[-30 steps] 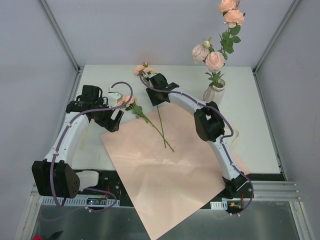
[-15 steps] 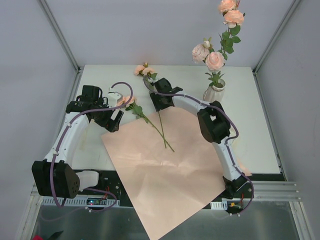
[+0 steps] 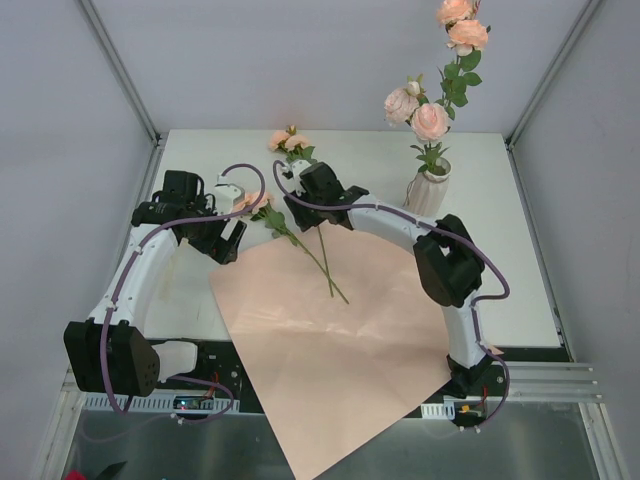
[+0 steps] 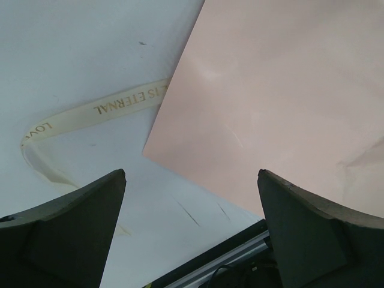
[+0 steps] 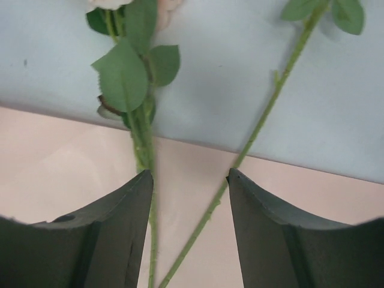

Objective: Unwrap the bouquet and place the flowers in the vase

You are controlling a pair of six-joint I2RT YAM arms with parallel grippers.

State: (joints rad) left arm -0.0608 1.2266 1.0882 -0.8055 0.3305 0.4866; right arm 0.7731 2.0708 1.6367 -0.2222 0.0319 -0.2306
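I should next close my right gripper on the stem [image 3: 294, 240] [image 5: 146, 161] just below the leaves of the loose flower that is nearer my left gripper.
Two loose flowers lie on the table, their thin green stems crossing onto the pink paper sheet [image 3: 340, 350]. One rose head [image 3: 289, 140] is at the back, the other [image 3: 256, 203] further left. My right gripper [image 3: 300, 212] hovers over the stems, open. In the right wrist view both stems [image 5: 259, 123] run between its fingertips [image 5: 189, 174], with the leafy stem [image 5: 143, 144] close to the left finger. The cream ribbed vase [image 3: 429, 187] at the back right holds several tall roses [image 3: 431, 121]. My left gripper [image 3: 228, 245] hangs open and empty over the sheet's left corner [image 4: 288, 90].
A cream printed ribbon [image 4: 102, 108] lies curled on the white table [image 3: 510, 230] left of the sheet. The sheet overhangs the table's near edge. Grey enclosure walls with metal posts [image 3: 125, 75] surround the table.
My right gripper has swung left and nearer over the two loose stems, and its jaws have spread wider. The left arm has not moved.
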